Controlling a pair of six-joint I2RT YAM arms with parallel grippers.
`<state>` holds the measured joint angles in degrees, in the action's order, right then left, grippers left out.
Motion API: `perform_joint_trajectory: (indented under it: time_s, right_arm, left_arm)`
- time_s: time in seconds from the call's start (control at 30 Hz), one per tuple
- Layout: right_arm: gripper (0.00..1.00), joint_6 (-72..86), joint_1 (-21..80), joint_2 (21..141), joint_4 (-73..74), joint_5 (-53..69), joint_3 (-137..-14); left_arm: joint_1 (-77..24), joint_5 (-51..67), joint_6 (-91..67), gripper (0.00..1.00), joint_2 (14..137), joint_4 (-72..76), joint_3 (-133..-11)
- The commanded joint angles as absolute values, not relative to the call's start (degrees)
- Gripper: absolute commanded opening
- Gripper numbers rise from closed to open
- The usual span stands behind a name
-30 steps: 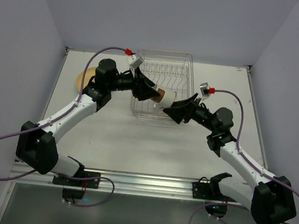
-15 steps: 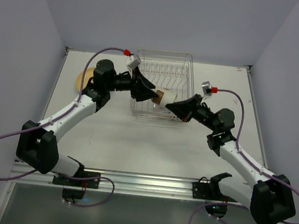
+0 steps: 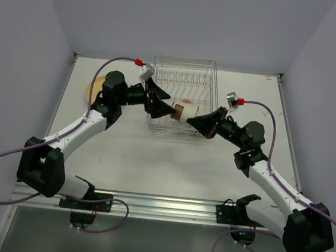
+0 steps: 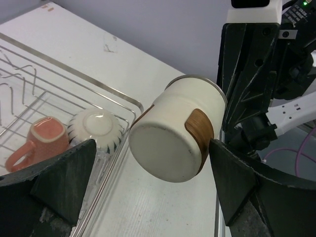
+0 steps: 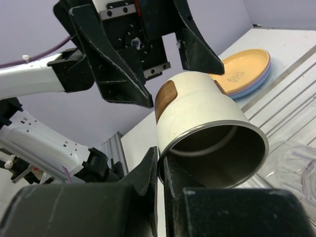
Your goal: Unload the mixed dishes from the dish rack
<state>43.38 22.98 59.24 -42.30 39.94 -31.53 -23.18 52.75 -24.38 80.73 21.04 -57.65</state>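
Observation:
The cream-white cup will go from my right gripper onto the table [image 3: 230, 100] beside the dish rack's back half, on that gripper's side.
A cup [image 3: 183, 111] [image 4: 173, 138] [image 5: 202, 113], cream with brown patches and a metal rim, hangs on its side over the near edge of the dish rack [image 3: 184, 80] [image 4: 59, 71]. My right gripper [image 3: 191, 120] [image 5: 160, 158] is shut on its rim, one finger inside and one outside. My left gripper [image 3: 170, 106] [image 4: 152, 143] stands open around the cup's base, both fingers apart from it. Inside the rack lie a pink mug [image 4: 42, 138] [image 3: 186, 101] and an upturned white cup [image 4: 96, 126].
A yellow-orange plate [image 5: 247, 66] is stacked on a blue one on the table left of the rack, partly hidden by my left arm in the top view [image 3: 93, 89]. Something of clear glass [image 5: 294, 160] lies in the rack under the held cup.
My right gripper has closed on the cup's rim. My left gripper has since let go of the cup, opened wide and drawn back a little to the left.

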Motion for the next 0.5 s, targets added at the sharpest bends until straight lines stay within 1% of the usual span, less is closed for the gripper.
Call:
perform_joint_trajectory:
  time_s: [0.0, 0.17, 0.27, 0.3, 0.37, 0.4, 0.47]
  right_arm:
    - [0.0, 38.6, 23.4, 56.9, -35.3, 37.7, -36.0]
    - [0.0, 34.1, 23.3, 55.5, -23.8, 32.5, -38.8]
    - [0.0, 31.1, 23.3, 56.0, -12.0, 27.7, -44.2]
    - [0.0, 30.6, 23.3, 56.2, -5.4, 25.6, -47.4]
    - [0.0, 30.1, 23.2, 57.0, -0.3, 18.9, -50.3]
    - [0.0, 29.7, 23.3, 57.2, 4.6, 16.7, -52.7]
    - [0.0, 29.4, 23.2, 57.6, 7.6, 10.4, -54.6]
  left_arm:
    - [-21.9, 47.5, -20.9, 1.0, 75.8, 18.9, -57.1]
    - [-21.6, 39.7, -17.3, 1.0, 69.9, 12.5, -55.7]
    - [-21.6, 33.9, -16.1, 1.0, 67.9, 9.3, -54.8]
    - [-21.6, 30.9, -15.7, 1.0, 67.5, 8.5, -54.5]
    - [-21.6, 28.1, -14.9, 1.0, 66.6, 8.3, -53.3]
    - [-21.6, 25.7, -14.7, 1.0, 66.5, 8.3, -52.8]
    - [-21.6, 23.8, -14.4, 1.0, 66.4, 8.4, -52.0]
